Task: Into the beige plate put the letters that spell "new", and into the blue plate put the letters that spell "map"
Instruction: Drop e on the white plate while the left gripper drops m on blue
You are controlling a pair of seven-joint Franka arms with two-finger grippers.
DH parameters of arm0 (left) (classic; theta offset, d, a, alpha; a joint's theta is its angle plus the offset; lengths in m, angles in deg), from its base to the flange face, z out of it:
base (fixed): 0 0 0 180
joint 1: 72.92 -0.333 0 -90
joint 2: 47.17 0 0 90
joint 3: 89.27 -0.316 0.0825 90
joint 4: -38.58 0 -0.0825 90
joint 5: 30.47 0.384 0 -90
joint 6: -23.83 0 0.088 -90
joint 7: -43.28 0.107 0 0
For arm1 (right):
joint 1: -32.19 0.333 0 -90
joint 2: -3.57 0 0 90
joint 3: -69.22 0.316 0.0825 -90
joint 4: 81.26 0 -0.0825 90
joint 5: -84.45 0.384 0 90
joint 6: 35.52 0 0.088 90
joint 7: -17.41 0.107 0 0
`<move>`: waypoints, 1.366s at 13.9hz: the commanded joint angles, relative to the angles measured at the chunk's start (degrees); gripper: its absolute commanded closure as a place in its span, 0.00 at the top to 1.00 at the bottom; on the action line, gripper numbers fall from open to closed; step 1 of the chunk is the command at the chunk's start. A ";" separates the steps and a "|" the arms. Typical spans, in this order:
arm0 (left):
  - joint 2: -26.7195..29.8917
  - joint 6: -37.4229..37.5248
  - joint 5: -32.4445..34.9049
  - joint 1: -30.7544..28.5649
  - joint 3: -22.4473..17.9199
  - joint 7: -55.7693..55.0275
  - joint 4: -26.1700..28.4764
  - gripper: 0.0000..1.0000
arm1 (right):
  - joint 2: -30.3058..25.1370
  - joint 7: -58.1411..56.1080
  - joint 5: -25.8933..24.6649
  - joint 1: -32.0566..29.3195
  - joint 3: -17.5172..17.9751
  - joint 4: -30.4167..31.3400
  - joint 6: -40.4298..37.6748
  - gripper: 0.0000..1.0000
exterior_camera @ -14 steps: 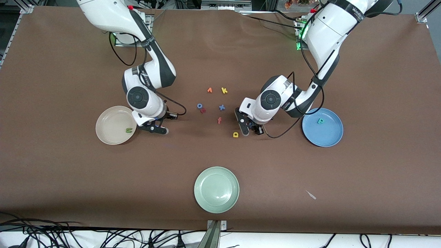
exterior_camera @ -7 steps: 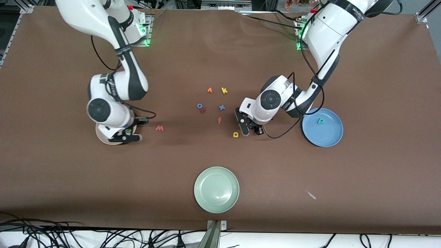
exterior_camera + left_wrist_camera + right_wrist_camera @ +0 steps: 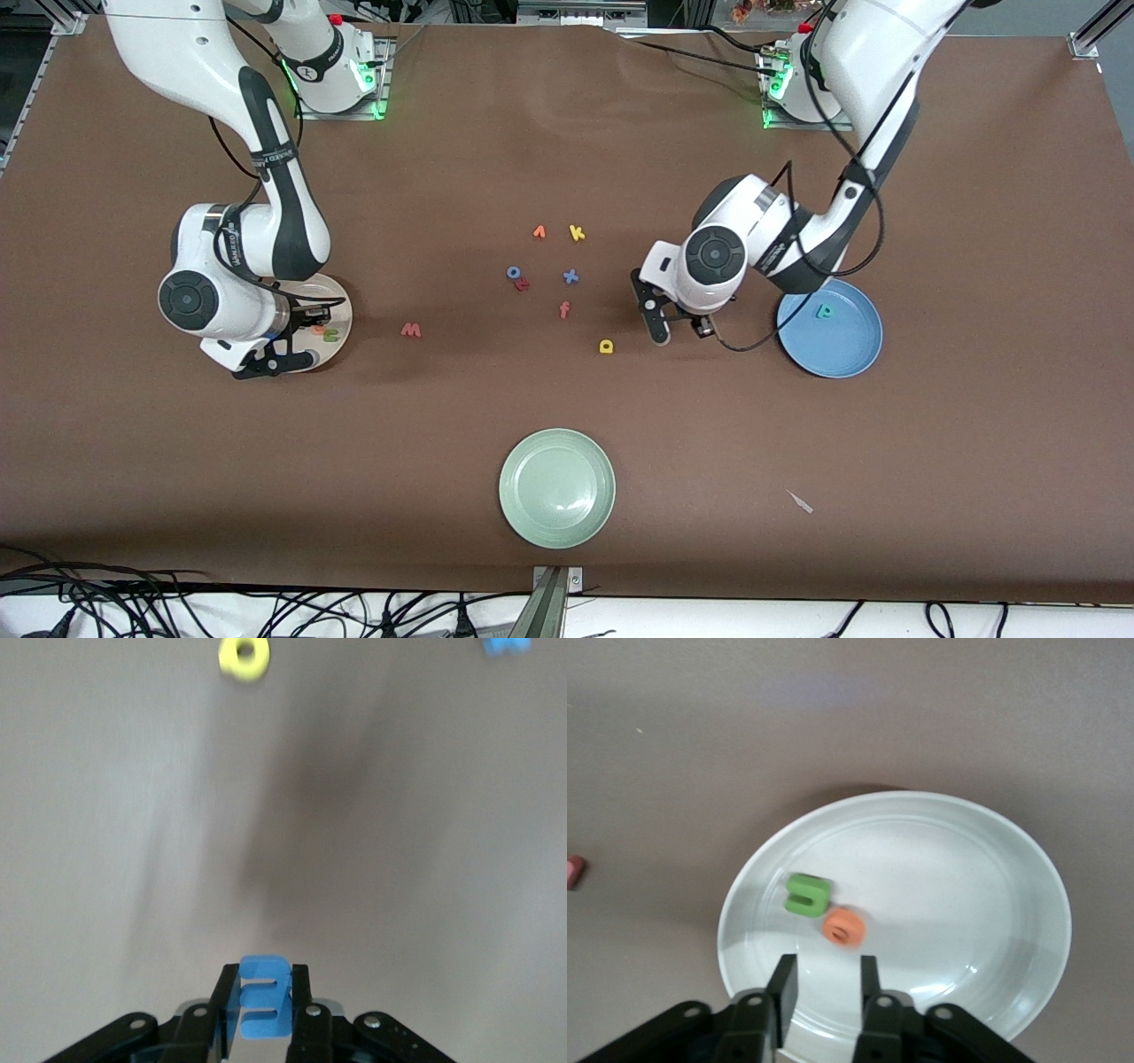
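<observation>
I should release the blue m, now over the table by the yellow a, with my left gripper near the middle of the blue plate [image 3: 819,329], next to the teal p.
My right gripper [image 3: 276,358] hangs open and empty over the beige plate [image 3: 343,312]; its jaws [image 3: 824,979] stand apart above the plate's [image 3: 992,904] floor. In the plate lie the green n [image 3: 330,335] [image 3: 808,895] and the orange e [image 3: 317,330] [image 3: 845,927]. The red-pink w [image 3: 410,330] lies on the table beside the plate, toward the middle. My left gripper [image 3: 680,330] [image 3: 264,992] is shut on the blue m [image 3: 264,990], over the table between the yellow a [image 3: 606,346] [image 3: 244,656] and the blue plate [image 3: 850,350]. The teal p [image 3: 825,311] lies in the blue plate.
A cluster of other letters lies mid-table: orange v [image 3: 539,232], yellow k [image 3: 577,233], blue o [image 3: 513,272], a red letter [image 3: 523,284], a blue one [image 3: 570,276], red f [image 3: 564,309]. A pale green plate [image 3: 556,487] sits nearest the front camera.
The right arm swung from beside the w to over the beige plate and its jaws opened; the orange e now lies there. The left gripper rose with the blue m toward the blue plate.
</observation>
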 commanded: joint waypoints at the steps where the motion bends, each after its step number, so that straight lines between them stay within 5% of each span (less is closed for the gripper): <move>1: 2.19 3.70 1.55 -5.40 0.13 11.20 1.14 0.12 | -0.13 -1.38 0.63 0.66 0.35 -2.15 -1.09 1.00; 7: 1.84 3.36 8.67 -12.09 0.22 19.33 2.46 0.12 | -0.48 -7.79 0.37 2.33 5.44 -3.75 -3.74 1.00; 13: 0.53 2.65 17.01 -13.94 0.22 19.07 5.45 0.12 | 0.14 -32.82 0.55 2.68 6.94 -3.75 -1.10 1.00; 17: 0.87 -8.91 17.72 -18.32 -0.04 18.36 12.73 0.14 | 0.31 -42.50 0.20 2.77 8.70 -3.31 1.62 1.00; 18: 0.88 -10.43 18.25 -19.55 0.13 18.36 13.53 0.22 | 0.40 -45.05 0.20 2.86 8.88 -3.13 2.67 1.00; 19: 0.88 -10.44 18.43 -19.57 0.13 18.36 13.54 0.51 | 1.01 -46.46 0.28 2.95 9.14 -2.70 4.16 1.00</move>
